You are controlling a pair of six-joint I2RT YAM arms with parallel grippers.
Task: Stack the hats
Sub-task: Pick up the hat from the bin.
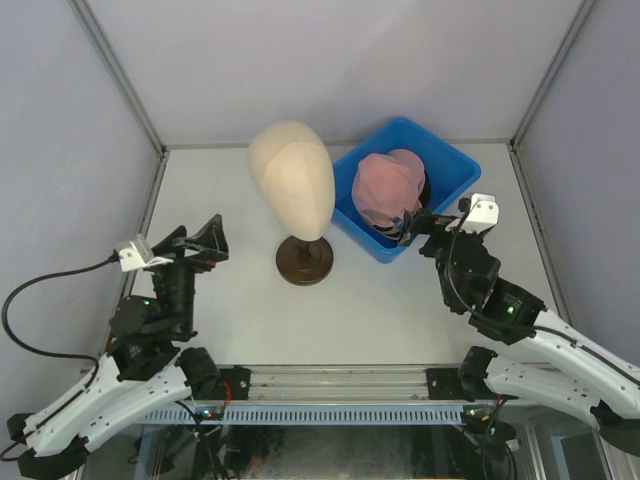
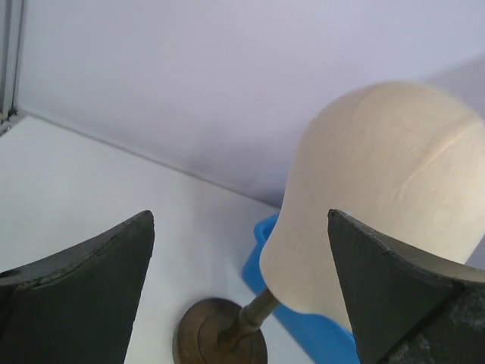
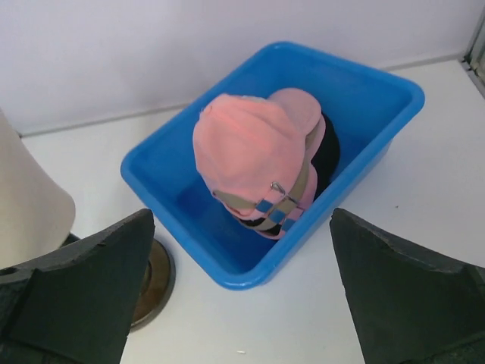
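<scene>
The pink cap is in the blue bin. My right gripper will go to it next and close on the cap's rounded top (image 1: 379,173) (image 3: 239,127).
The hats lie nested in one pile inside the blue bin (image 3: 227,273). A pink cap (image 3: 254,152) is on top, brim toward the far wall. Tan straps (image 3: 295,193) and the black edge of a lower cap (image 3: 327,152) show under it. From above, the pink cap (image 1: 385,185) takes up only part of the bin (image 1: 450,160). My right gripper (image 3: 242,220) hovers open just off the bin's near corner, holding nothing; it shows in the top view too (image 1: 428,230). My left gripper (image 1: 212,243) stands open and empty at the table's left, facing the mannequin head (image 2: 379,197).
The beige mannequin head (image 1: 290,180) stands on a round brown base (image 1: 304,260) at mid table, just left of the bin. In the left wrist view, the base (image 2: 220,334) and a bin corner (image 2: 261,258) lie between the fingers. Walls enclose the table on three sides.
</scene>
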